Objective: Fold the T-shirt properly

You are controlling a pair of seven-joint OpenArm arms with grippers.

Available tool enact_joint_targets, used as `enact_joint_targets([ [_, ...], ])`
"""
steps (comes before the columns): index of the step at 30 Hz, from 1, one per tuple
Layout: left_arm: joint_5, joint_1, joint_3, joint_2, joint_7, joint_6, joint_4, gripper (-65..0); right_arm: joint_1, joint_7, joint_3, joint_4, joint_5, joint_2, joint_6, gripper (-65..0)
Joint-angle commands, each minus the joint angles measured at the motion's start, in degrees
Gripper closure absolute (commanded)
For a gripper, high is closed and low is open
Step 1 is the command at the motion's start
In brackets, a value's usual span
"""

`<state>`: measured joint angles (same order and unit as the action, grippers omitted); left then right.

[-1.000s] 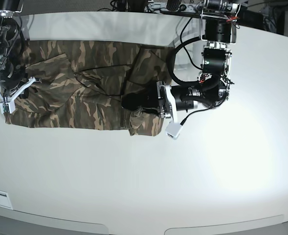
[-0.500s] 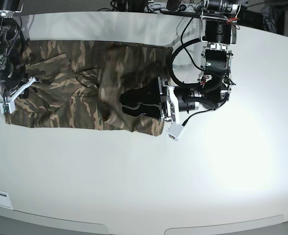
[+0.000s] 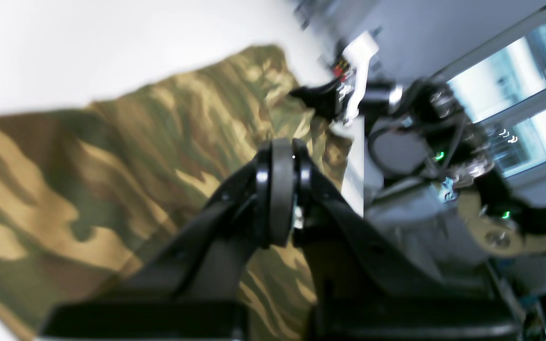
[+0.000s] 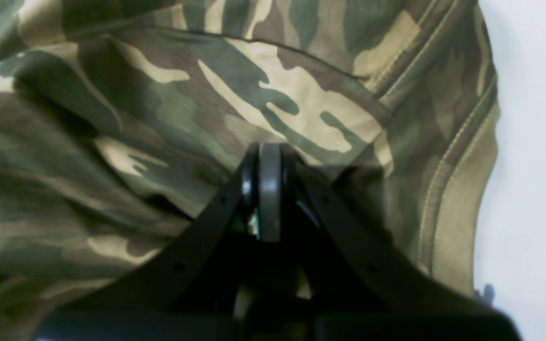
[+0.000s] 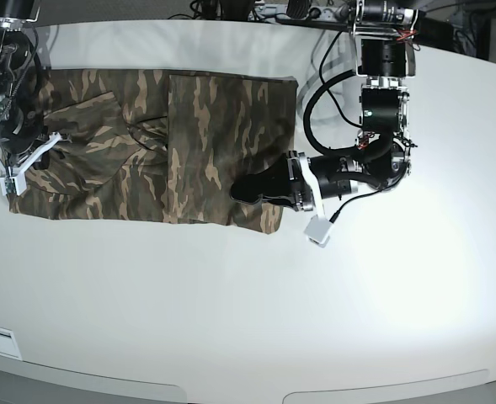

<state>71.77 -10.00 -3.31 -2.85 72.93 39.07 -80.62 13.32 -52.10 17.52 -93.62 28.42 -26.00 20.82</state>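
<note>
Next, I open my right gripper, back off and take the T-shirt's end edge (image 4: 479, 190), because its shut fingers press well in from the T-shirt's stitched hem.
The T-shirt (image 5: 146, 160) lies in camouflage print across the back left of the white table, with a flat folded panel (image 5: 231, 126) over its right half. My left gripper (image 5: 237, 192) hovers low over the shirt's right front part. In the left wrist view it (image 3: 281, 147) is shut, with nothing between its pads and the T-shirt (image 3: 112, 156) below. My right gripper (image 5: 29, 143) stands at the shirt's left end. The right wrist view shows it (image 4: 269, 149) shut, its tip down against the T-shirt (image 4: 159, 94) near a stitched hem (image 4: 458, 199).
The bare white table (image 5: 315, 320) stretches in front of and to the right of the shirt. A small white box (image 5: 319, 230) hangs under the left arm's wrist. Cables and mounts crowd the back edge (image 5: 273, 13).
The left gripper let go of the shirt's right part, which dropped leftward and now lies flat as a folded panel. The gripper then shut and drew back to the right. The right arm has not moved.
</note>
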Motion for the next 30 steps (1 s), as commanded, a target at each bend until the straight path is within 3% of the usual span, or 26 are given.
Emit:
enact_joint_targets([
  [1,0.2,-1.14,1.31,0.5,-1.68,0.35,-0.96,0.0,0.04,-2.73,-0.13,-0.02,0.22,-0.39,0.81,0.0],
  [6,-10.82,-1.57,8.5,0.48,-5.64,0.17,-0.98,0.0,0.0,-2.75,-0.13,-0.02,0.22,-0.39,0.83,0.0],
  [10,-23.02,-2.58,12.24,0.46,-6.14,-4.76,-0.98,0.0,0.0,-2.75,-0.13,-0.02,0.22,-0.42,0.81,0.0],
  [17,-43.85,-3.04,18.91,0.42,-13.68,-13.16,-0.68,0.0,-0.02,-3.52,-0.13,-0.42,0.24,-0.52,0.81,0.0],
  [26,-50.12,-2.91,22.99,-0.17,-15.58,-16.79,-0.63,0.0,-3.15,-5.18,-0.04,-12.13,-0.07,-2.27,1.03,-0.7],
  [30,-50.97,-2.91,22.05,-2.19,-15.82,-17.97,-0.63,0.0,-4.81,-4.94,1.97,-17.57,-6.51,-4.13,-4.63,-27.1],
])
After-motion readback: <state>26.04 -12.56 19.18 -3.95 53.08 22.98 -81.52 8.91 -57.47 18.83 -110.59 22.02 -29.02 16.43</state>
